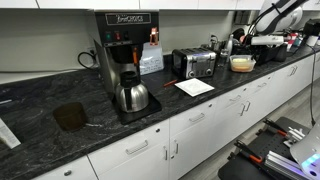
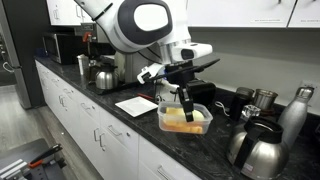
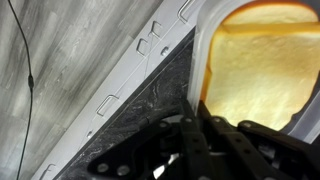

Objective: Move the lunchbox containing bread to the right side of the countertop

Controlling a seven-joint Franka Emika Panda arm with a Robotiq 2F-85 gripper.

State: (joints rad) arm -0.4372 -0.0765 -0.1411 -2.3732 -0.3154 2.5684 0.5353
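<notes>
The lunchbox, now held just above the speckled countertop, will be released by my gripper beyond the toaster, where I should leave it on the dark countertop (image 1: 243, 74) close to its front edge.
The lunchbox (image 2: 186, 124) is a shallow clear container held just above the dark speckled countertop (image 2: 135, 128), with pale yellow bread (image 2: 177, 125) inside. It also shows in an exterior view (image 1: 242, 63), beyond the toaster. My gripper (image 2: 187, 110) points down over the box and is shut on its near rim. In the wrist view the black fingers (image 3: 190, 125) pinch the white rim (image 3: 205, 60), with bread (image 3: 265, 70) glowing yellow through the plastic and the countertop (image 3: 160, 90) beside it.
A flat white paper sheet (image 2: 135, 104) lies next to the box. A toaster (image 1: 194, 64), coffee maker (image 1: 125, 45) and steel kettle (image 1: 132, 96) stand along the counter. Metal jugs (image 2: 258, 148) and a flask (image 2: 295, 110) crowd the other side. White cabinet fronts (image 3: 70, 70) drop below the edge.
</notes>
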